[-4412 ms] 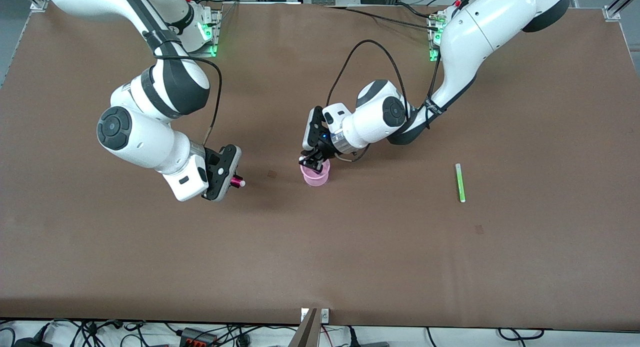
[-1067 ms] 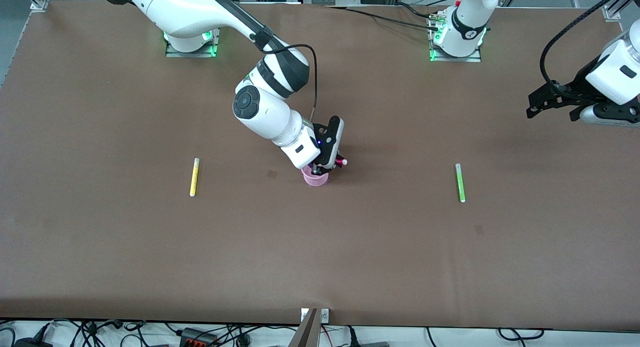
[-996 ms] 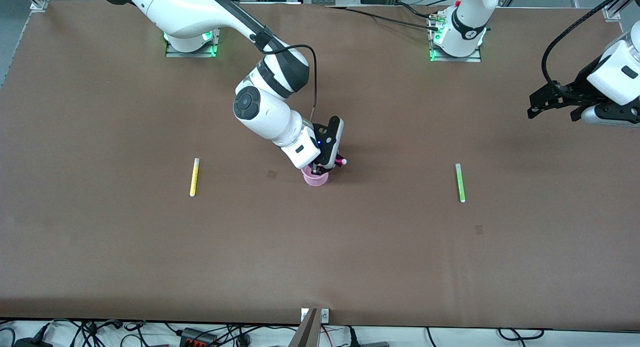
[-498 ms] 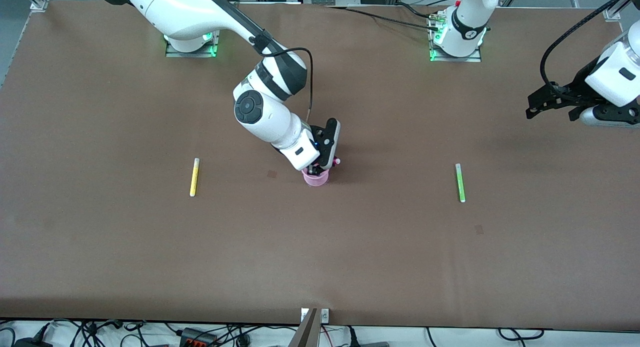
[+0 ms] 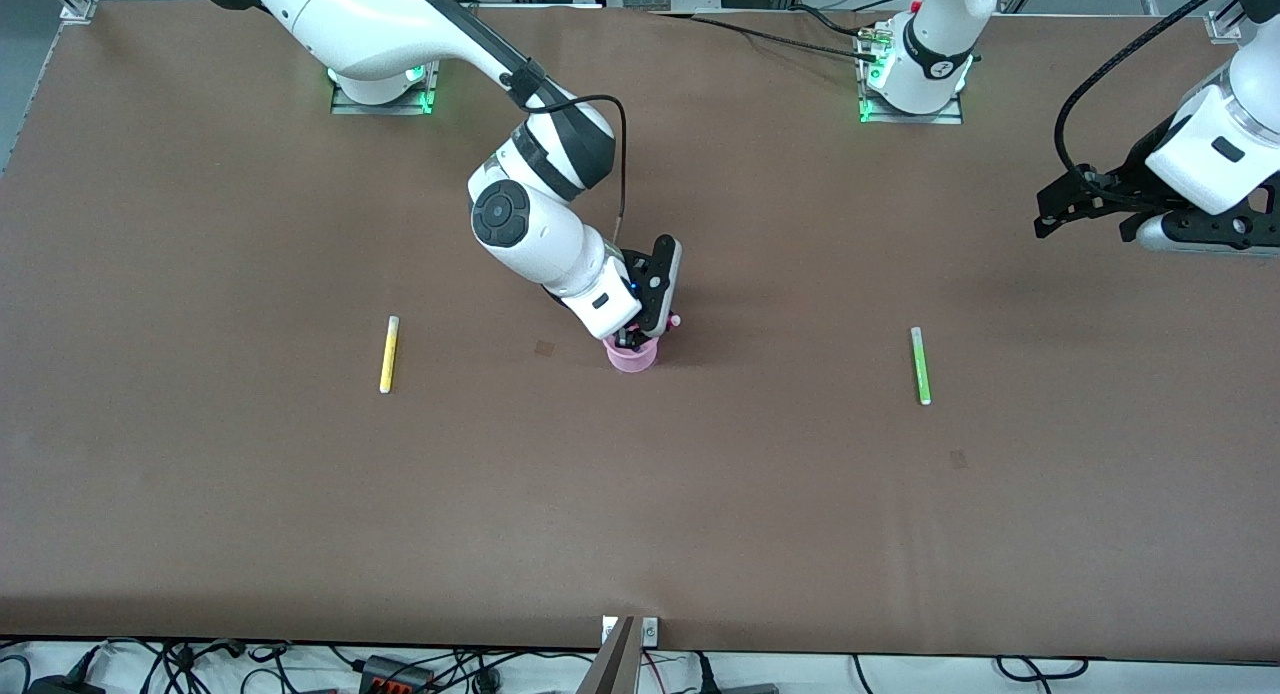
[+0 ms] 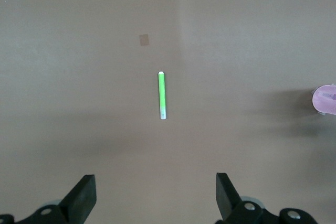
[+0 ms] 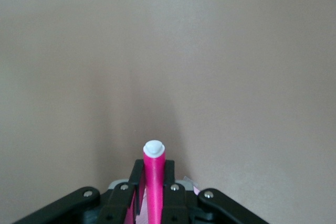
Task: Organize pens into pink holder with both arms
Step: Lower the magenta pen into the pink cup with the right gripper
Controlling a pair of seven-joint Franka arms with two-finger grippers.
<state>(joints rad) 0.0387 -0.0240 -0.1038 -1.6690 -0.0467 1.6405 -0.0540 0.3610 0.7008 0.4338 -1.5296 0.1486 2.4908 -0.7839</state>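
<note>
Next, my right gripper lets go of the magenta pen inside the pink holder (image 5: 633, 351) (image 7: 161, 211), in the middle of the table between the yellow and green pens.
The pink holder (image 5: 632, 358) stands mid-table. My right gripper (image 5: 641, 328) is right over it, shut on the magenta pen (image 5: 673, 322), which is held steeply tilted with its whitish tip up and its lower end down at the holder. In the right wrist view the magenta pen (image 7: 154, 182) stands between the shut fingers of the right gripper (image 7: 154, 174). The yellow pen (image 5: 388, 354) lies toward the right arm's end. The light green pen (image 5: 919, 365) lies toward the left arm's end. My left gripper (image 5: 1080, 219) hangs open and empty in the air; its wrist view shows the left gripper (image 6: 155, 198), the green pen (image 6: 162, 95) and the holder (image 6: 325, 99). The purple pen is hidden.
Two small dark patches mark the brown table, one beside the holder (image 5: 544, 348) and one nearer the front camera than the green pen (image 5: 922, 378). The arm bases (image 5: 380, 84) (image 5: 910, 89) stand along the table's back edge.
My right gripper carried the magenta pen to the holder, then tipped it more upright and lowered it. My left arm left the holder, drew back to its end and now shifts slightly toward the middle.
</note>
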